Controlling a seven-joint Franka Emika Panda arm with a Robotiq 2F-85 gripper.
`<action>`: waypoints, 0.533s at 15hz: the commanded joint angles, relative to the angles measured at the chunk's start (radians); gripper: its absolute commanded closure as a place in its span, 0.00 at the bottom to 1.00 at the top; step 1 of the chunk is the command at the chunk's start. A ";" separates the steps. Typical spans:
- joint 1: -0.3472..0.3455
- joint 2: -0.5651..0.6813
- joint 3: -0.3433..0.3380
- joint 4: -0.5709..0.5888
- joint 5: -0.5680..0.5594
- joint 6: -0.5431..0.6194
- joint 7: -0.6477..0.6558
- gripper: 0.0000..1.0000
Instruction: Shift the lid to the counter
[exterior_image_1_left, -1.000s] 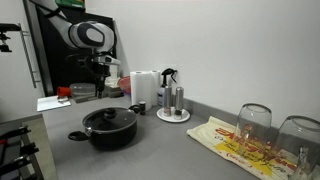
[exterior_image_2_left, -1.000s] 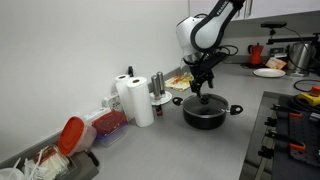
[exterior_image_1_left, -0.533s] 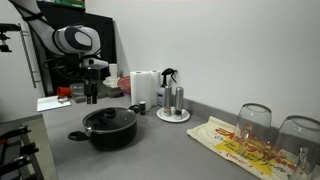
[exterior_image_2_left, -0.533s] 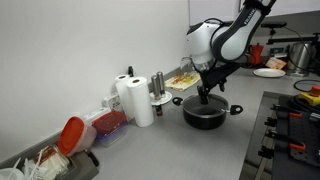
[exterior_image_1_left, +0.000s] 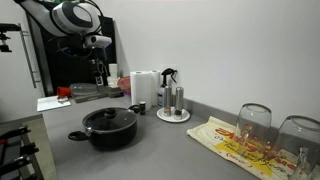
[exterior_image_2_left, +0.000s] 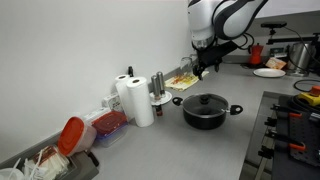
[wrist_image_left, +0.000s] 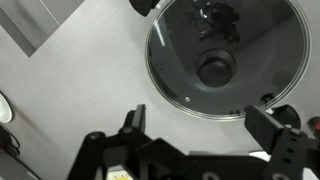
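Observation:
The black knob (exterior_image_1_left: 110, 113) (wrist_image_left: 215, 68) in the middle of the glass lid lifts that lid, so it is the next thing my gripper needs to move down to and close on.
The glass lid (exterior_image_1_left: 108, 117) with its black knob sits on the black pot (exterior_image_1_left: 106, 131) on the grey counter (exterior_image_1_left: 165, 150). Both exterior views show this; in the second one the lid (exterior_image_2_left: 205, 100) rests on the pot (exterior_image_2_left: 205, 114). My gripper (exterior_image_2_left: 200, 66) hangs open and empty well above the pot, toward the wall, and it also shows in an exterior view (exterior_image_1_left: 98, 72). In the wrist view the lid (wrist_image_left: 190, 40) lies below, past the spread fingers (wrist_image_left: 200, 125), with bare counter (wrist_image_left: 80, 90) beside it.
A paper towel roll (exterior_image_1_left: 145, 85) and a tray with shakers (exterior_image_1_left: 173, 106) stand behind the pot. Upturned wine glasses (exterior_image_1_left: 255, 122) rest on a printed cloth (exterior_image_1_left: 235, 142). A red-lidded container (exterior_image_2_left: 74, 135) and a black stand (exterior_image_2_left: 290, 130) flank the counter.
My gripper has lifted from just over the lid's knob to well above the pot. It holds nothing. The lid has stayed on the pot.

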 joint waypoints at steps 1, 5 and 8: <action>-0.044 0.030 0.020 0.052 0.030 0.007 -0.074 0.00; -0.064 0.071 0.023 0.084 0.102 0.035 -0.180 0.00; -0.071 0.094 0.024 0.105 0.169 0.039 -0.263 0.00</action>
